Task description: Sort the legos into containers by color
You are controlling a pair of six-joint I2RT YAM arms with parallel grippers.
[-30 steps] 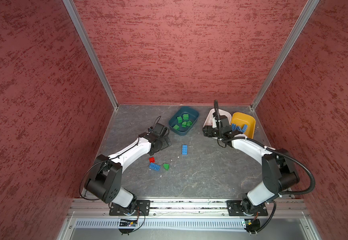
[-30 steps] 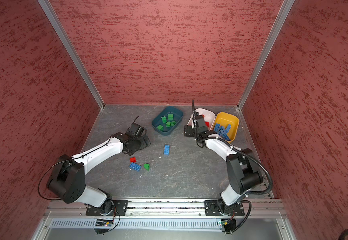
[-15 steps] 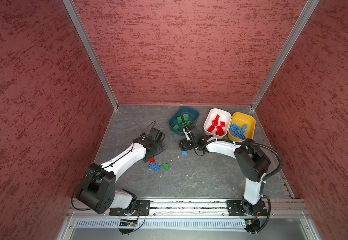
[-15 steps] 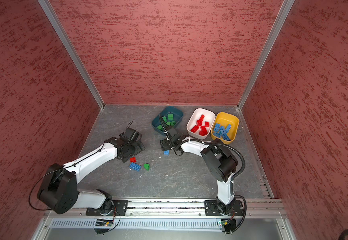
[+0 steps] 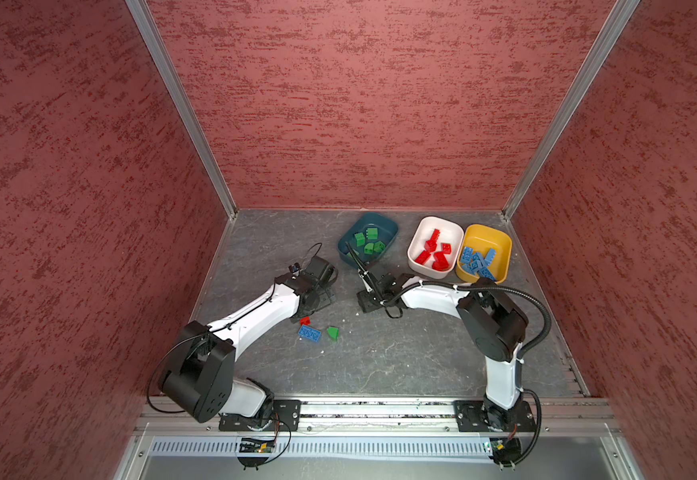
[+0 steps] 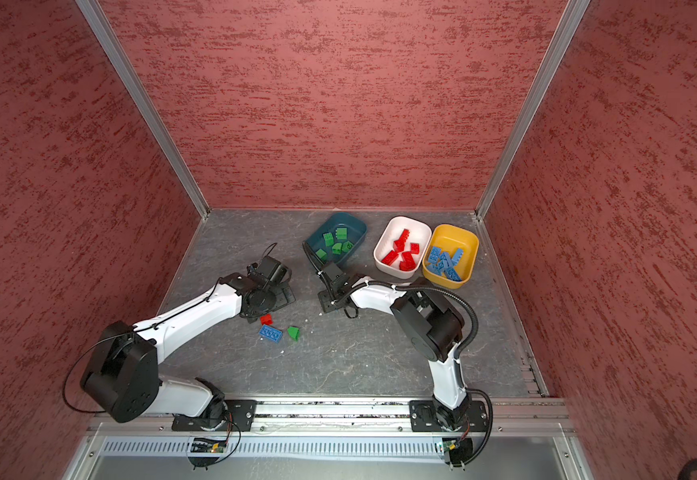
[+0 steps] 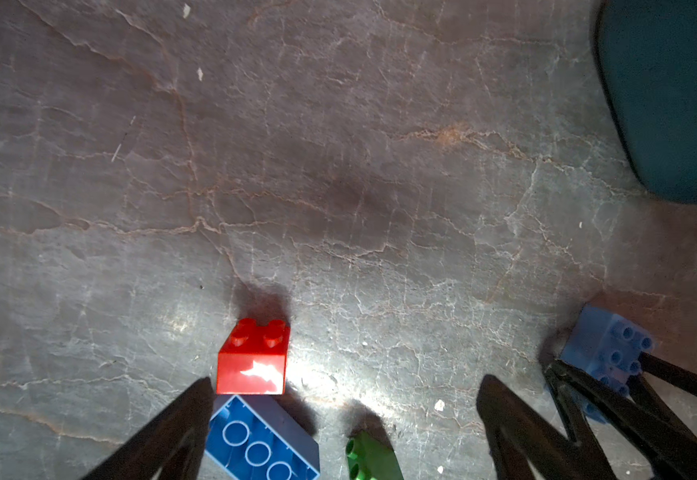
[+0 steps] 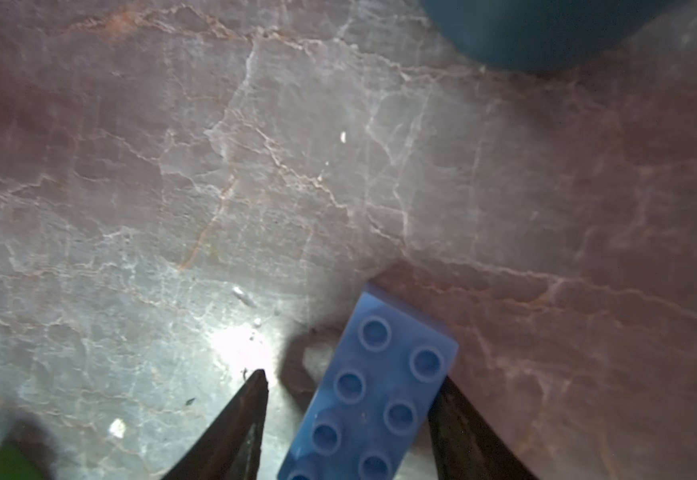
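Note:
The loose green lego (image 5: 332,333) (image 7: 374,459) is beside the blue lego and the red lego. My left gripper goes to it next and closes on its sides.
My right gripper (image 8: 351,378) is down on the floor astride a loose blue lego (image 8: 380,390). One finger touches its side and a gap shows at the other, so it is open. From above, the gripper (image 5: 367,301) hides that brick. My left gripper (image 7: 346,382) hangs wide open and empty just behind a red lego (image 7: 252,357), a blue lego (image 7: 259,444) and a green lego (image 7: 371,459). Of the containers, the teal tub (image 5: 388,228) holds green legos (image 5: 369,241), the white tub (image 5: 452,232) red ones (image 5: 436,253), and the yellow tub (image 5: 500,245) blue ones (image 5: 477,262).
The three tubs stand in a row at the back right of the grey stone floor. Red walls close in the left, back and right sides, and a metal rail (image 5: 380,409) with both arm bases runs along the front.
My right arm swung from over the white and yellow tubs down to the blue lego at mid-floor, and its jaws narrowed round it. My left arm drew back slightly toward the three loose legos.

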